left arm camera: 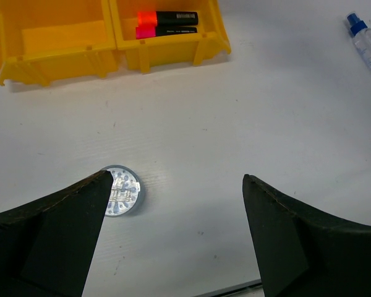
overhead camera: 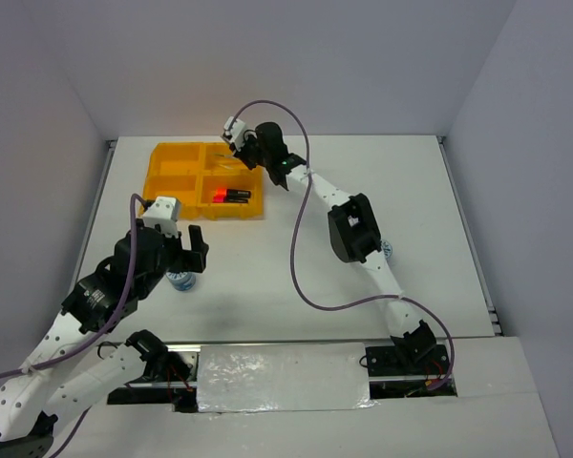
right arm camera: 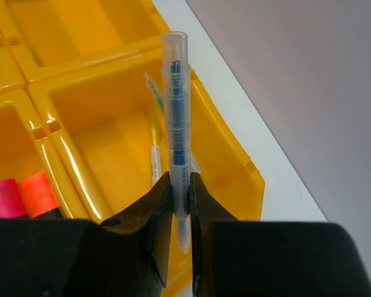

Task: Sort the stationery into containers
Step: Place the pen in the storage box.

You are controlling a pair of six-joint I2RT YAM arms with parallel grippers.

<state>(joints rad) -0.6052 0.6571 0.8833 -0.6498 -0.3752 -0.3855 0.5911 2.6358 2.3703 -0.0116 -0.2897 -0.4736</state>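
Observation:
The round grey-blue tub is beside my left gripper's fingers. My left gripper should next go to it and close on the tub's sides [overhead camera: 182,283] [left arm camera: 125,190], just below its printed top.
My right gripper [right arm camera: 180,185] is shut on a thin clear-grey pen [right arm camera: 175,111] with a blue core. It holds the pen above the far right compartment of the orange-yellow tray [right arm camera: 235,161], where other thin pens [right arm camera: 154,154] lie. From above, the right gripper [overhead camera: 239,143] hangs over the tray's [overhead camera: 172,162] back edge. Two black markers [overhead camera: 229,196] with red and pink caps lie in the near right compartment. My left gripper [left arm camera: 176,177] stands wide open well above the table. A round grey-blue tub stands beside its left fingertip, also visible from above [overhead camera: 180,280].
A blue-capped clear bottle [left arm camera: 366,44] lies on the table to the right, mostly hidden by the right arm in the top view. The tray's near left compartment [left arm camera: 55,37] shows nothing inside. White walls close in the table on three sides.

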